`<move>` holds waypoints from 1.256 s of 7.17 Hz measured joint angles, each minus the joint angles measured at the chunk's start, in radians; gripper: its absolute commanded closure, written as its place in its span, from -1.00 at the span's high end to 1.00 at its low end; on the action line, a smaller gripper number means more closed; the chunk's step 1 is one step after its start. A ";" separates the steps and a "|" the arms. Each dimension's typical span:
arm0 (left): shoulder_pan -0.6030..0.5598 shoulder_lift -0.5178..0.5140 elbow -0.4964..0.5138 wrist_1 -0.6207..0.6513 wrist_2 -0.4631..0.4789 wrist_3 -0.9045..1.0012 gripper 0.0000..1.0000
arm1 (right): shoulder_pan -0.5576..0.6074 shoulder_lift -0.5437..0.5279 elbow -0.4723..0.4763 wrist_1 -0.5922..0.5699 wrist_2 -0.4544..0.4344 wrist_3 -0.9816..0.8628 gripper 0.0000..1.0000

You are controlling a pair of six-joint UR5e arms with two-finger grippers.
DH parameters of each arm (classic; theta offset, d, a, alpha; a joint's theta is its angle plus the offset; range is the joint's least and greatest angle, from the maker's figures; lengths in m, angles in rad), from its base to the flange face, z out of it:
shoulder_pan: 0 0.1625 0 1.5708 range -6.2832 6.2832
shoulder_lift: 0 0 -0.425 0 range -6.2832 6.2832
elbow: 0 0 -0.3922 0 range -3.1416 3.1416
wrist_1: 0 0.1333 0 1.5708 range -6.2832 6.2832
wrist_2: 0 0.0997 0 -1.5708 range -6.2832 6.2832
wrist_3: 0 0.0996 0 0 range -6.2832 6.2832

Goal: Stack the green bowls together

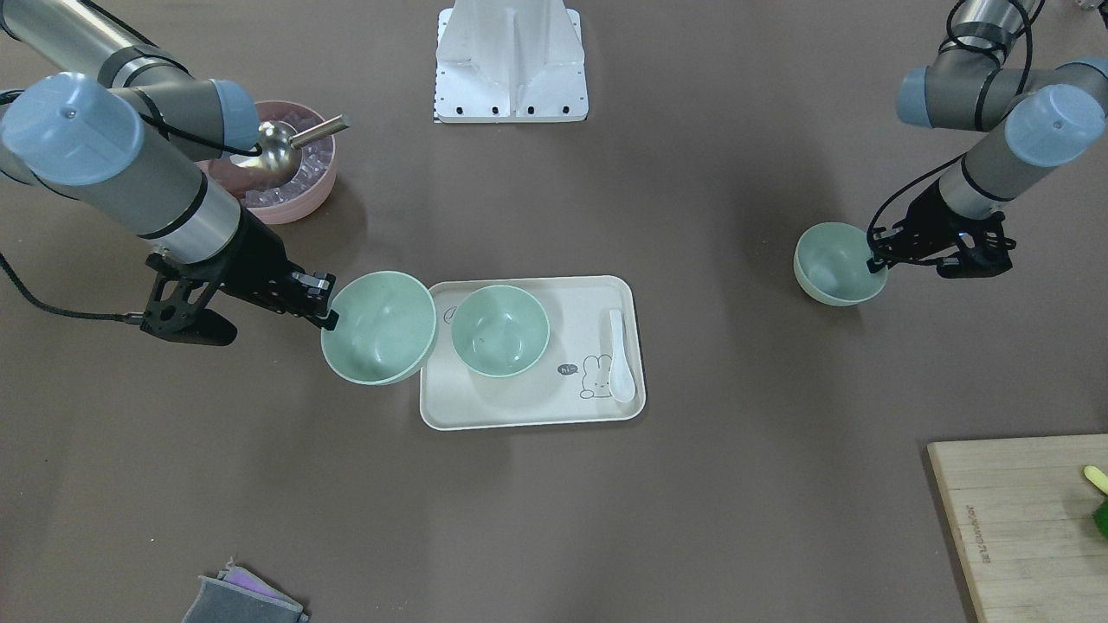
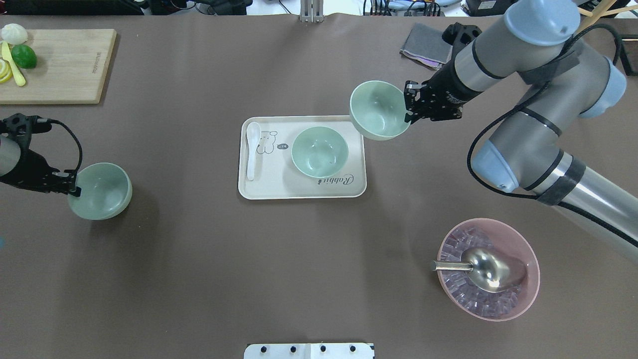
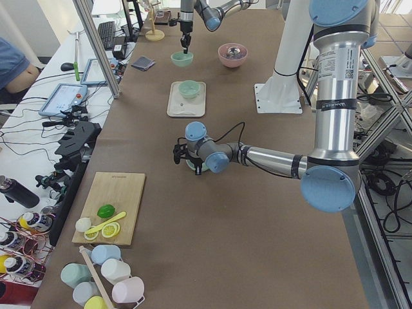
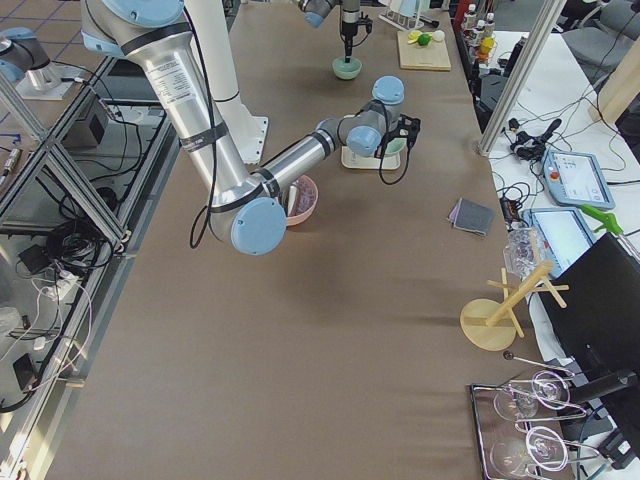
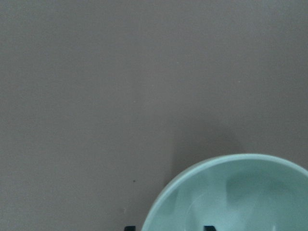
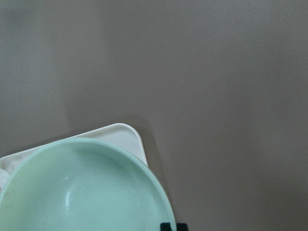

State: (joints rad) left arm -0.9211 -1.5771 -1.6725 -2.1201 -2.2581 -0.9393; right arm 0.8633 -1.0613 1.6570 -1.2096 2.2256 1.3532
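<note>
Next, my left gripper releases its green bowl inside the pale green bowl sitting on the cream tray (image 1: pixel 499 326).
One pale green bowl (image 2: pixel 319 151) sits upright in the cream tray (image 2: pixel 299 189). My right gripper (image 2: pixel 409 107) is shut on the rim of a second green bowl (image 2: pixel 378 109) and holds it raised over the tray's far right corner, beside the bowl in the tray. The right wrist view shows this bowl (image 6: pixel 82 192) above the tray corner (image 6: pixel 127 132). My left gripper (image 2: pixel 74 185) is closing on the rim of the third green bowl (image 2: pixel 101 190) far out on the left. I cannot tell whether that bowl touches the table. It also shows in the left wrist view (image 5: pixel 236 197).
A white spoon (image 2: pixel 252 149) lies at the tray's left end. A pink bowl (image 2: pixel 528 269) with ice and a metal scoop stands at the near right. A wooden cutting board (image 2: pixel 65 65) with a lime is at the far left, and a grey cloth (image 2: pixel 423 45) at the far right.
</note>
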 measured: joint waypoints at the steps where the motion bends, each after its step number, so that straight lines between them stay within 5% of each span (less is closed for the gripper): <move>1: -0.002 -0.056 -0.003 0.044 -0.045 -0.002 -1.00 | -0.042 0.025 0.000 -0.003 -0.044 0.034 -1.00; 4: -0.002 -0.280 -0.005 0.178 -0.077 -0.133 -1.00 | -0.148 0.071 -0.007 -0.005 -0.147 0.105 -1.00; 7: 0.000 -0.386 -0.005 0.200 -0.080 -0.221 -1.00 | -0.189 0.120 -0.054 0.001 -0.202 0.135 -1.00; 8: 0.001 -0.402 -0.006 0.201 -0.080 -0.233 -1.00 | -0.193 0.134 -0.074 0.003 -0.212 0.137 -0.24; 9: 0.002 -0.416 -0.004 0.203 -0.080 -0.249 -1.00 | -0.199 0.140 -0.086 0.005 -0.214 0.139 0.99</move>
State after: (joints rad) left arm -0.9188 -1.9933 -1.6766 -1.9175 -2.3385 -1.1887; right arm 0.6644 -0.9218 1.5711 -1.2047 2.0113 1.4923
